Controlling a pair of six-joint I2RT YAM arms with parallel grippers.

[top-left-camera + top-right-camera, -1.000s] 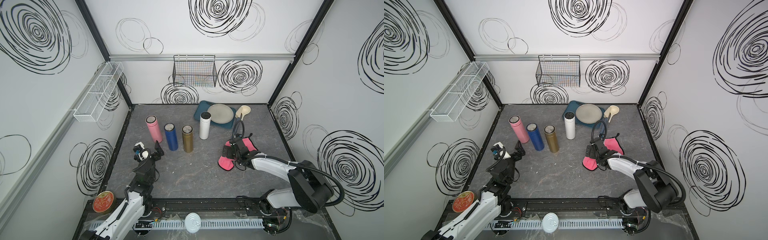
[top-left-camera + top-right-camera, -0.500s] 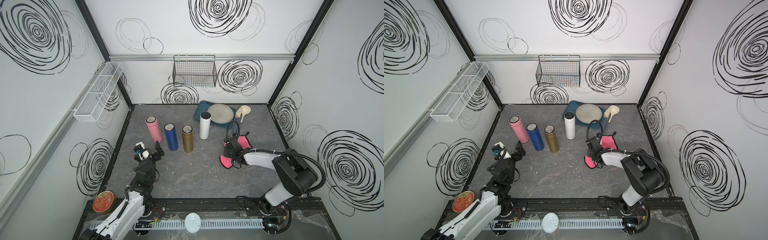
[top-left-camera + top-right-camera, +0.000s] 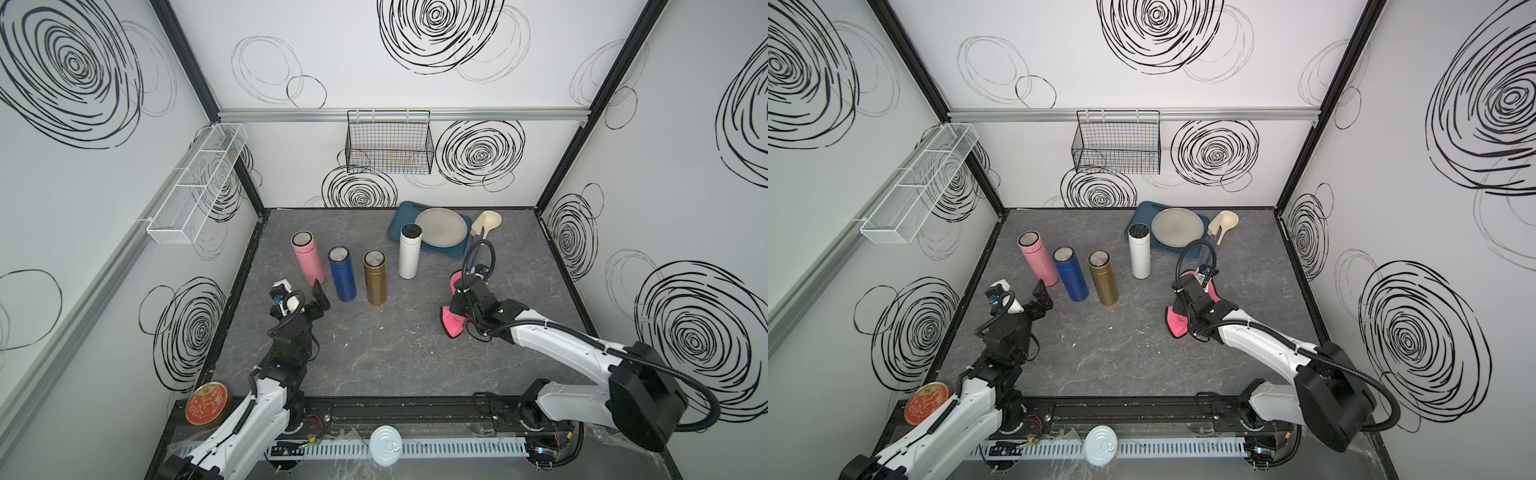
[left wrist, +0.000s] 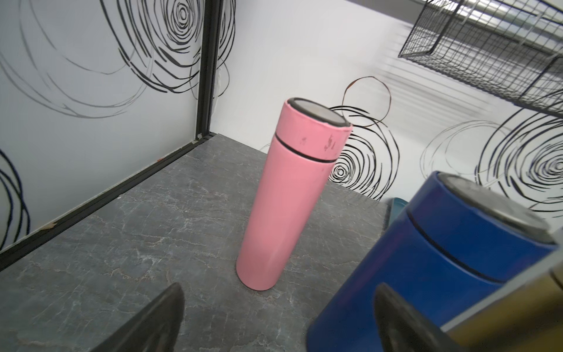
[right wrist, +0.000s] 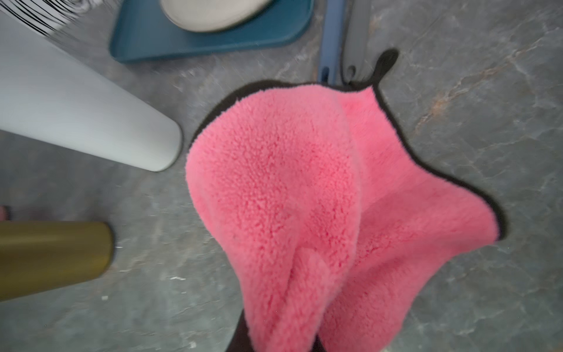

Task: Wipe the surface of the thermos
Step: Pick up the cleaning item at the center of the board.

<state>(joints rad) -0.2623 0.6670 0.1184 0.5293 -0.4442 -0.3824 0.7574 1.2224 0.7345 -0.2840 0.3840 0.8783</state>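
Note:
The gold thermos between the blue and white ones is next for my left gripper, which should go to it and grab its upper part (image 3: 375,274) (image 4: 530,306) just below the lid.
Four thermoses stand upright in a row, seen in both top views: pink (image 3: 306,262), blue (image 3: 343,276), gold (image 3: 375,279) and white (image 3: 409,253). My left gripper (image 3: 305,297) is open just in front of the pink and blue ones, touching neither. In the left wrist view the pink thermos (image 4: 289,195) stands ahead between the spread fingers (image 4: 158,320), with the blue thermos (image 4: 426,259) close beside one finger. My right gripper (image 5: 280,341) is shut on a fluffy pink cloth (image 5: 289,198), which hangs bunched from it, to the right of the white thermos (image 5: 76,115).
A blue tray (image 3: 401,222) with a grey plate (image 3: 441,226) sits at the back, with cream ladles (image 3: 484,224) beside it. A black wire basket (image 3: 388,141) hangs on the back wall and a white mesh shelf (image 3: 195,187) on the left wall. A red tin (image 3: 207,404) and a can lid (image 3: 385,445) lie by the front rail.
My right gripper has shut on the pink cloth, which lay flat a second ago and is now gathered up and bunched. The left arm has not moved.

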